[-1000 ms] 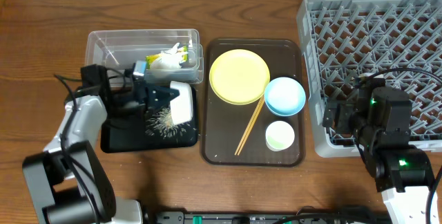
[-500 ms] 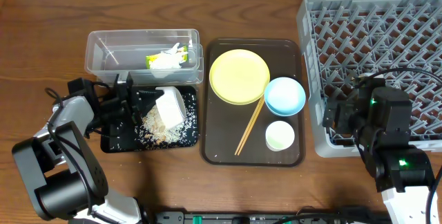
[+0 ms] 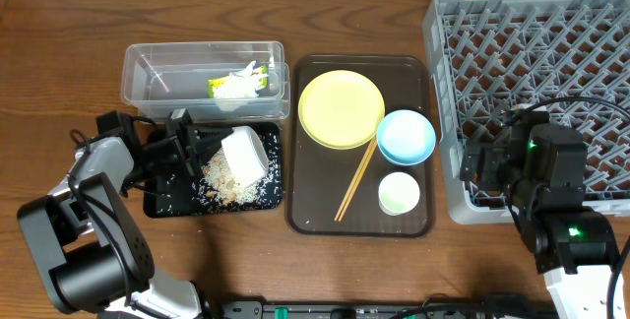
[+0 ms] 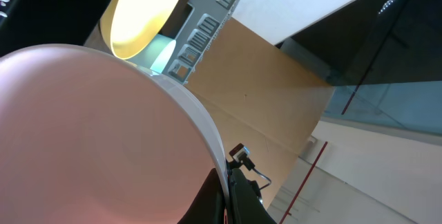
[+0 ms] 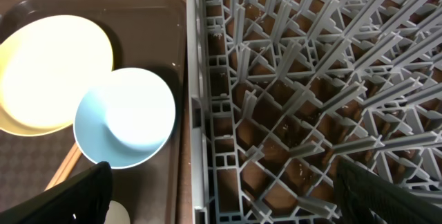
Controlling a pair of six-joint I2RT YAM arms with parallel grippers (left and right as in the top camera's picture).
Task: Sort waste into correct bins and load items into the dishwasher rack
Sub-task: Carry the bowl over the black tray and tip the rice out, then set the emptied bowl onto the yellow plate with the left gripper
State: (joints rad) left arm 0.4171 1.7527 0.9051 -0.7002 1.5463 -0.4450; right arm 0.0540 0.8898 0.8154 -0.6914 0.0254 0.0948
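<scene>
The white bowl, now tipped over the black tray, will be set free by my left gripper once it is on the middle of the yellow plate (image 3: pixel 336 98).
My left gripper (image 3: pixel 202 147) is shut on the rim of the white bowl (image 3: pixel 243 154) and holds it tipped on its side over the black tray (image 3: pixel 162 204). Rice grains (image 3: pixel 224 186) lie spilled on that tray. In the left wrist view the bowl (image 4: pixel 90 134) fills the lower left of the frame, its rim pinched between the fingers (image 4: pixel 226 196). The green-and-white wrapper (image 3: pixel 239 83) lies in the clear tub (image 3: pixel 148 73). The yellow plate (image 3: pixel 341 108), blue bowl (image 3: pixel 406 135) and pale cup (image 3: pixel 399 193) sit on the brown tray (image 3: pixel 315 216). My right gripper (image 5: pixel 221 203) is open and empty over the left edge of the grey rack (image 3: pixel 551 43).
Wooden chopsticks (image 3: pixel 356 181) lie across the brown tray between the plate and the cup. The right wrist view shows the plate (image 5: pixel 48 72), the blue bowl (image 5: pixel 124 117) and the rack's pegs (image 5: pixel 311 79). No dishes show in the rack.
My left gripper drew left with the white bowl and tipped it. A heap of rice grains has fallen onto the black tray. The right arm has not moved.
</scene>
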